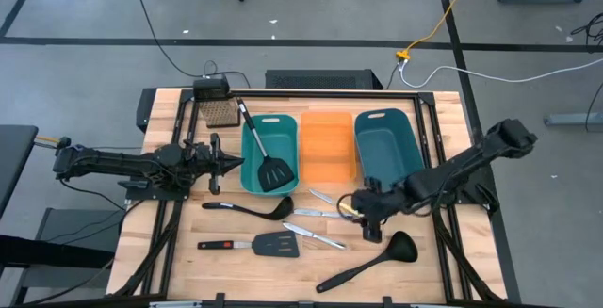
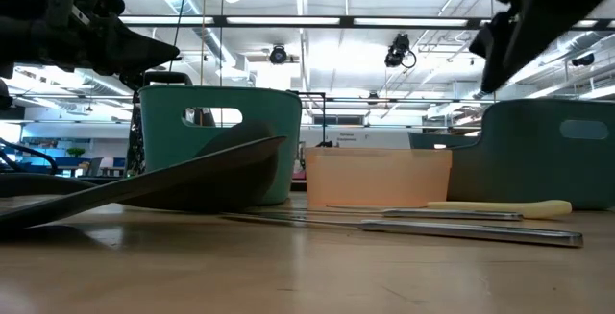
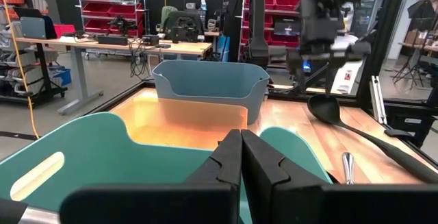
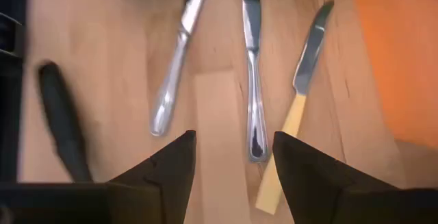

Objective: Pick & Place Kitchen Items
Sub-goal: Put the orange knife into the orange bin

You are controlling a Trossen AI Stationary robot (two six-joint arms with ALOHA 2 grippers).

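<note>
My right gripper is to go next to the yellow-handled knife beside the orange bin and close near the end of its handle (image 1: 353, 213) (image 4: 274, 181).
My right gripper (image 1: 367, 216) (image 4: 233, 176) hangs open above the table, pointing down at a yellow-handled knife (image 4: 291, 128) and two silver table knives (image 4: 174, 66) (image 4: 253, 80) lying flat on the wood; it touches none of them. A black ladle (image 1: 250, 207) and a red-marked slotted spatula (image 1: 256, 245) lie to their left, and a second ladle (image 1: 372, 261) lies near the front edge. Another slotted spatula (image 1: 268, 157) rests in the teal bin (image 1: 252, 171), its handle leaning on the far rim. My left gripper (image 1: 231, 164) (image 3: 241, 155) waits shut beside that bin.
Three bins stand in a row at mid-table: teal, orange (image 1: 327, 146) and dark blue (image 1: 386, 148). A small black grater-like block (image 1: 219, 110) sits at the far left. Black frame rails run along the table's edges. Bare wood lies along the near edge.
</note>
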